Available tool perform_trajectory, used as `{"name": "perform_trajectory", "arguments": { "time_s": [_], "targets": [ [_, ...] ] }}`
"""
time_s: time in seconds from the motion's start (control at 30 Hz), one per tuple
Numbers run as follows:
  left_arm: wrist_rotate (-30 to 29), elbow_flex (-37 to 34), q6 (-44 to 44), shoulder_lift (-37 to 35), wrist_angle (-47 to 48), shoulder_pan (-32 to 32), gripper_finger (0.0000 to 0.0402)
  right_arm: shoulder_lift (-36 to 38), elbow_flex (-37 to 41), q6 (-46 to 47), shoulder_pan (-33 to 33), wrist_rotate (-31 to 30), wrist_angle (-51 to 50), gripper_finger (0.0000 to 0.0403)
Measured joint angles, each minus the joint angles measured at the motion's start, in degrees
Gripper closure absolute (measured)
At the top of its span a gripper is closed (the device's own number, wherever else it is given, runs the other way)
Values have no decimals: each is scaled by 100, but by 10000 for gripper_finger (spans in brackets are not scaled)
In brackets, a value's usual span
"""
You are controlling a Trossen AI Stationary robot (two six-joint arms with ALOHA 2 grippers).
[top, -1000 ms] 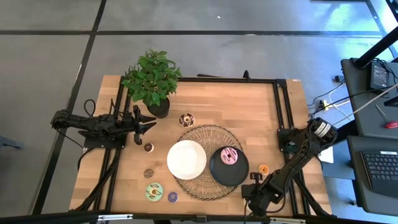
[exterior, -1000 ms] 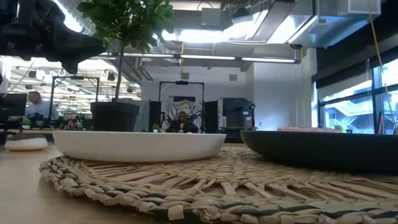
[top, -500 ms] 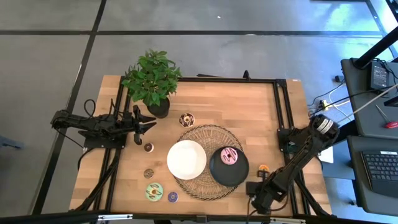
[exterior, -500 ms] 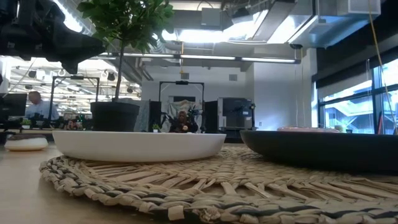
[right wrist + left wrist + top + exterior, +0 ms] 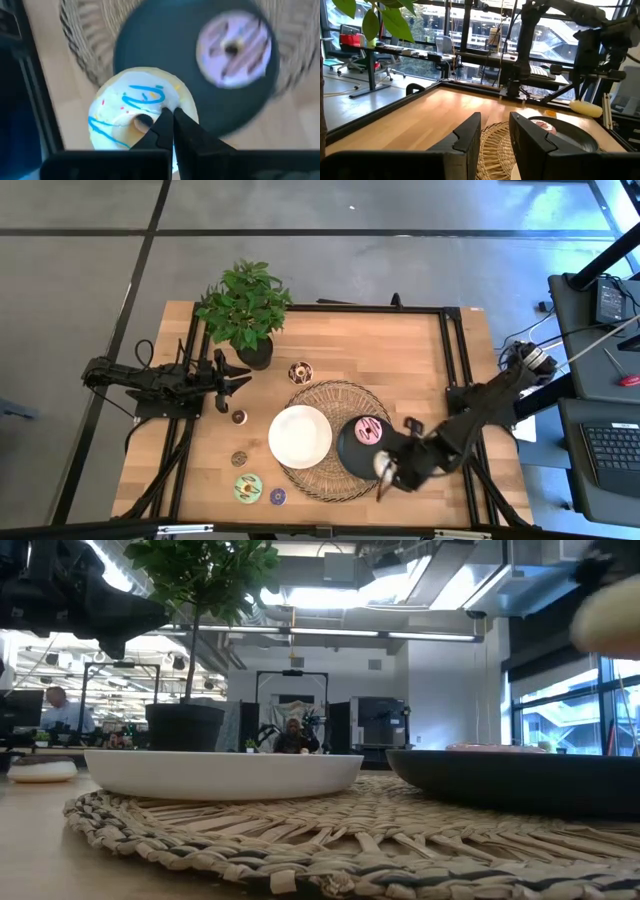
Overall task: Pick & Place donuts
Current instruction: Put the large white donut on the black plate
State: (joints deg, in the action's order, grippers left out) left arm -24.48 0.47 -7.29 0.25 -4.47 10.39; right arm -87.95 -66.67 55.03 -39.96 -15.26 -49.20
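My right gripper is going to release the cream donut on the black plate's bare near side (image 5: 371, 459) (image 5: 156, 69), beside the pink donut.
My right gripper (image 5: 386, 472) hangs over the black plate's (image 5: 352, 457) near right rim, shut on a cream donut (image 5: 140, 112) with blue icing lines. That donut also shows in the high view (image 5: 381, 466) and the left wrist view (image 5: 586, 107). A pink donut (image 5: 369, 431) lies flat on the black plate. On the bare wood lie a chocolate sprinkled donut (image 5: 300, 371), two small brown ones (image 5: 238, 417) (image 5: 239, 459), a green one (image 5: 248, 487) and a tiny purple one (image 5: 277, 496). My left gripper (image 5: 240, 379) waits open beside the plant pot. My right gripper pinches the cream donut's ring (image 5: 162, 105) right beside its hole, between the two fingers (image 5: 187, 132). The fingers come from above, slanting from the table's near right. The donut is lifted clear of the plate and lies roughly flat below the fingers, icing up.
A white plate (image 5: 300, 437) sits next to the black one on a round woven mat (image 5: 335, 395). A potted plant (image 5: 245, 310) stands at the far left. Black rails (image 5: 447, 350) run along the table's sides. Bare wood lies between the mat and the far rail.
My right arm has swung from the table's near right corner toward the left and the far side, up over the black plate's near rim. The cream donut now shows lifted in its fingers and has come into the low view's upper right.
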Motion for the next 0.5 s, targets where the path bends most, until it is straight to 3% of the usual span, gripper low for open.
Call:
{"name": "perform_trajectory", "arguments": {
  "time_s": [0.27,0.5],
  "targets": [
    [18,2,-257,0,50,0,304,-578,137,-1028,767,147,348,400],
    [102,0,-261,0,52,0,304,-975,137,-1332,953,753,855,398]
  ]
}}
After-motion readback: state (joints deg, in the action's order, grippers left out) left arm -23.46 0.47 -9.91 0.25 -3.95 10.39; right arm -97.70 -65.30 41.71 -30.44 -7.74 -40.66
